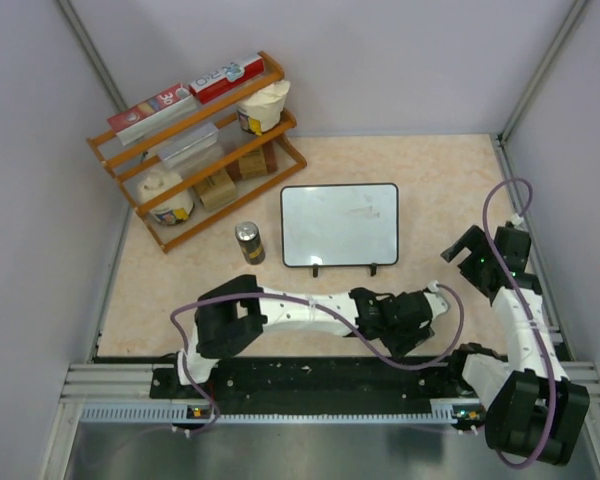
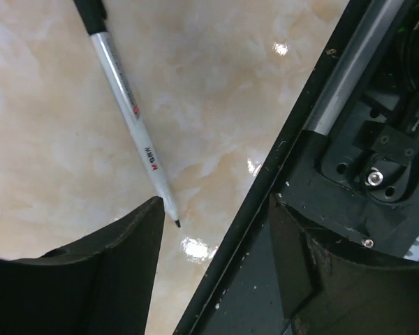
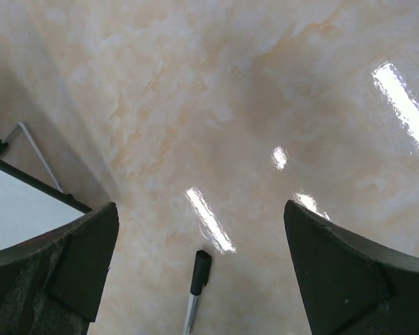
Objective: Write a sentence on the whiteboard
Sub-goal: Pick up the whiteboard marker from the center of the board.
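Only the marker's tip is near my left fingers, slanting away; I need to move in, turn in line, grip its white body (image 2: 160,182).
The whiteboard (image 1: 340,225) stands mid-table on two small black feet. Its face shows only faint smudges, and the sentence is not in view. A corner of the whiteboard (image 3: 14,202) appears at the left of the right wrist view. A white marker (image 2: 129,105) with a black cap end lies flat on the table, its uncapped tip next to my left gripper's left finger (image 2: 119,258). My left gripper (image 2: 216,209) hangs over the table's near edge, open, with nothing between the jaws. My right gripper (image 3: 201,209) hovers open above the marker's black end (image 3: 200,269).
A wooden rack (image 1: 195,140) with boxes and cups stands at the back left. A small can (image 1: 249,242) stands left of the board. The black base rail (image 2: 314,174) runs along the near edge under my left gripper. Walls close in the left, right and far sides.
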You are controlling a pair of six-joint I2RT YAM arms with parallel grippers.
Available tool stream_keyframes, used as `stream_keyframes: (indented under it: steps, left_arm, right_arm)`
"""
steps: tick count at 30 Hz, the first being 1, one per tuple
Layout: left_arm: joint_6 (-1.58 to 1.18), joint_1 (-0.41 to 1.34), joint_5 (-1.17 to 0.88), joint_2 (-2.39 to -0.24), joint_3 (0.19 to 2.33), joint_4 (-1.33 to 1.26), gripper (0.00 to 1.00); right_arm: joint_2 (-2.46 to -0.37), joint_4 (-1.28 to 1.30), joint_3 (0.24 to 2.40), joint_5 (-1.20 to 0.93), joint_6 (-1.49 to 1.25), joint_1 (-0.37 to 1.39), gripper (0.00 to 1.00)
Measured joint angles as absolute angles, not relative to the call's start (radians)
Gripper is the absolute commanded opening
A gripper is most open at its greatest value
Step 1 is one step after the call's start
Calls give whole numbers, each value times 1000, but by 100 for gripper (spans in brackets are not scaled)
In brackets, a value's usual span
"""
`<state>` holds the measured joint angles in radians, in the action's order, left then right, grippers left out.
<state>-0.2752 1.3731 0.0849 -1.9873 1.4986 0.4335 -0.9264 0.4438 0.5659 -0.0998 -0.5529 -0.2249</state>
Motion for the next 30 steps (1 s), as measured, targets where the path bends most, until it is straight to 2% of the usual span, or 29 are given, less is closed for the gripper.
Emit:
stream_keyframes:
  steps: [3,4,12,15,18,20,25,30]
  left_arm:
    - [-286,1386,92,-2036,1500,423,48]
    - [-289,1386,97,-2050,1500,419,48]
    - [-297,1375,158,-2093,1502,399,51]
    - [-299,1375,168,-2093,1500,389,57]
    - [-294,1375,178,-2084,1476,356,68]
    - [-287,1375,194,-2068,1453,350,70]
    - [-235,1372,238,-2023,1439,342,69]
    - [-170,1352,240,-2003,1439,312,63]
  right_arm:
    - [-932,447,561,-119,-551,-246,99]
    - [-932,446,561,-125,-551,-247,99]
    - [-928,446,561,-165,-542,-247,99]
    - [-921,445,561,-173,-532,-247,99]
    - [-920,445,561,-179,-526,-247,99]
    - [-920,444,561,-183,-524,-247,99]
    - [-921,442,561,-193,-521,-247,99]
    - [-926,435,555,-207,-517,-247,99]
